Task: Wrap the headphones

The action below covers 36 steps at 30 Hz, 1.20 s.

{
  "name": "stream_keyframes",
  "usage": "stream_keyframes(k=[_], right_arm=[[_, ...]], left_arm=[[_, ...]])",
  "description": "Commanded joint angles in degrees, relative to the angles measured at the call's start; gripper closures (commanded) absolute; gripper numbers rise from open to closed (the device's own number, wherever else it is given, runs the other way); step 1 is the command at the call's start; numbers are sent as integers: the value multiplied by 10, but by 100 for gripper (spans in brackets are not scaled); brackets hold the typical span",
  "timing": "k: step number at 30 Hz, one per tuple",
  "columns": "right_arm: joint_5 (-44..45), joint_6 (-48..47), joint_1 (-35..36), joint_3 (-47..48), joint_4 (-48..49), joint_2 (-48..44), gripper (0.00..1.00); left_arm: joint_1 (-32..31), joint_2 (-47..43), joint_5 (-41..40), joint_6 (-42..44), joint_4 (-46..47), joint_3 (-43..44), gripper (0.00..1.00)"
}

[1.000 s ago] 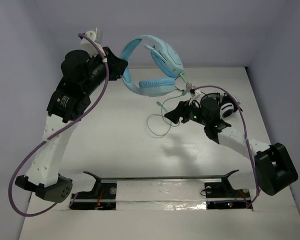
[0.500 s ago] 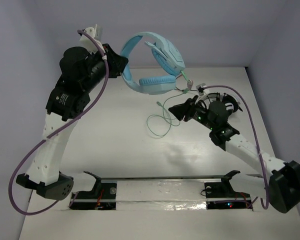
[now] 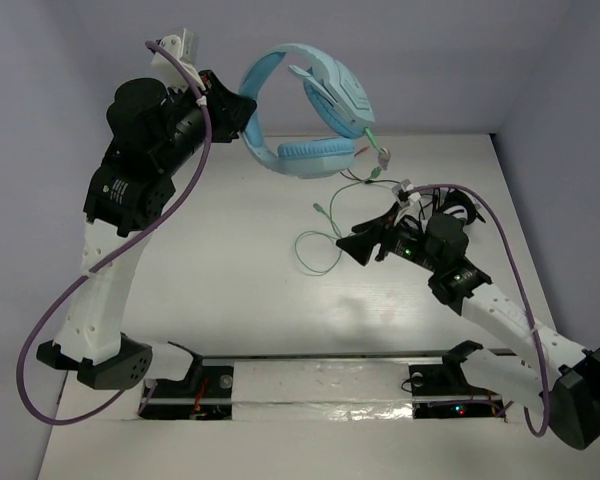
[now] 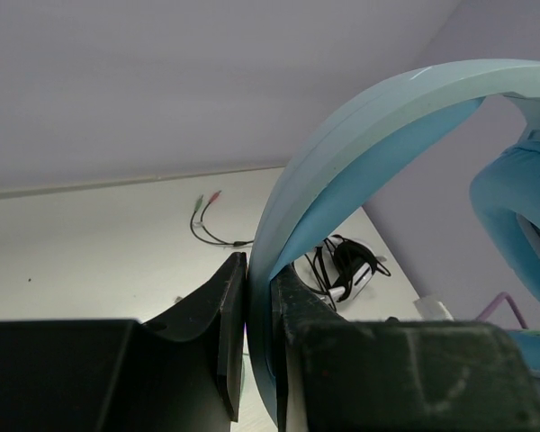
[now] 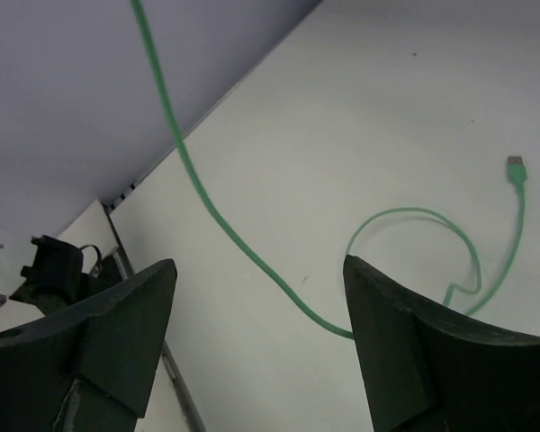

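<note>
I should close my right gripper on the hanging part of the green cable point(image 3: 338, 232) point(image 5: 301, 306), just above the cable's loop on the table.
The light-blue headphones point(image 3: 310, 105) hang in the air at the back, held by the headband point(image 4: 342, 144). My left gripper point(image 3: 242, 110) is shut on the headband, as the left wrist view point(image 4: 259, 288) shows. The thin green cable point(image 3: 318, 245) drops from an earcup and loops on the table, ending in plugs point(image 3: 320, 208). My right gripper point(image 3: 358, 245) is open and empty just above the cable loop. In the right wrist view the cable point(image 5: 243, 252) runs between the open fingers point(image 5: 261, 270), untouched.
Smaller black-and-white headphones point(image 3: 458, 215) with a dark cable lie at the right, behind my right arm; they also show in the left wrist view point(image 4: 349, 268). A metal rail point(image 3: 320, 358) runs along the near edge. Walls close the back and sides.
My right gripper has moved up, slightly to the front and to the right over the green cable loop. My left gripper has lifted the headphones slightly higher.
</note>
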Motion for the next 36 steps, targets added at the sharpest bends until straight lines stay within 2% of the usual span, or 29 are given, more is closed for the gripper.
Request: stream_keyframes(k=[1, 6, 8, 15, 17, 21, 25, 31, 32, 33, 35, 36], right_arm=[[8, -41, 5, 27, -25, 29, 19], [-25, -50, 5, 40, -14, 81, 22], [-20, -44, 5, 37, -1, 99, 26], [-5, -16, 5, 5, 120, 168, 30], [-4, -9, 5, -4, 148, 179, 34], [-8, 6, 5, -9, 222, 214, 34], [-6, 6, 5, 14, 263, 270, 32], [0, 9, 5, 18, 307, 305, 33], [-1, 11, 5, 16, 308, 309, 39], [0, 15, 5, 13, 311, 309, 65], [2, 44, 5, 1, 324, 302, 88], [2, 55, 5, -13, 331, 289, 93]], left_arm=[[2, -9, 19, -25, 45, 38, 100], [2, -3, 17, -26, 33, 64, 100], [2, 3, 19, -26, 27, 71, 100], [13, 3, 24, -37, 31, 67, 100], [38, 3, 39, -42, 35, 62, 100], [78, 5, 96, -64, 53, 42, 100], [84, 10, 108, -72, 55, 52, 100], [96, 9, 113, -73, 54, 66, 100], [96, 10, 111, -72, 55, 64, 100], [96, 9, 109, -73, 57, 55, 100], [96, -1, 83, -73, 78, 31, 100], [96, -7, 72, -78, 90, -7, 100]])
